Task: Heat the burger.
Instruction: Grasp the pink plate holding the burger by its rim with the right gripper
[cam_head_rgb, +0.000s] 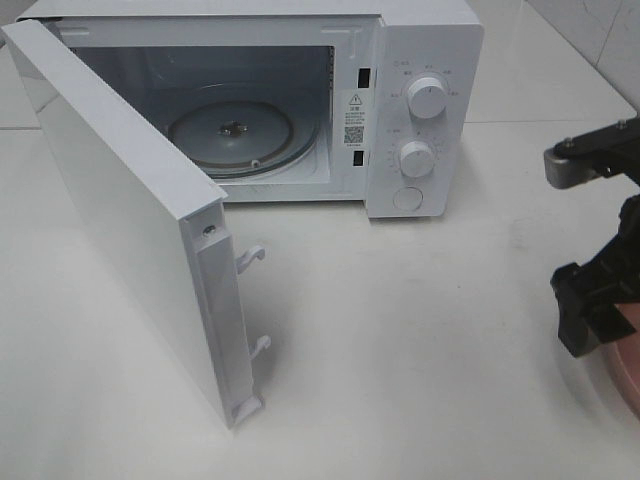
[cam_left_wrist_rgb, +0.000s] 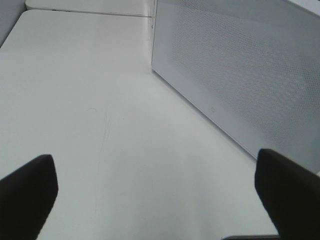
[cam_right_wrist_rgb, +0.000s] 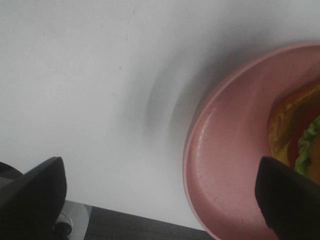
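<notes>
The pink plate carries the burger, so next I close my right gripper on the pink plate's rim (cam_head_rgb: 613, 370) (cam_right_wrist_rgb: 186, 172), on the side that faces the open microwave door.
The burger (cam_right_wrist_rgb: 299, 134) shows only in the right wrist view, as a sliver of green lettuce, red and yellow layers at the picture's edge. It lies on a round pink plate (cam_right_wrist_rgb: 230, 165). My right gripper (cam_right_wrist_rgb: 160, 200) is open, its fingers spread wide over the plate's rim and the white table. In the high view the right gripper (cam_head_rgb: 590, 320) hangs at the far right edge over the plate (cam_head_rgb: 627, 375); the burger is hidden there. My left gripper (cam_left_wrist_rgb: 155, 195) is open and empty over bare table, beside the microwave door (cam_left_wrist_rgb: 240, 75).
The white microwave (cam_head_rgb: 425, 60) stands at the back with its door (cam_head_rgb: 120, 220) swung wide open toward the front left. Its glass turntable (cam_head_rgb: 232, 135) carries nothing. Two knobs (cam_head_rgb: 428, 97) and a button are on its right panel.
</notes>
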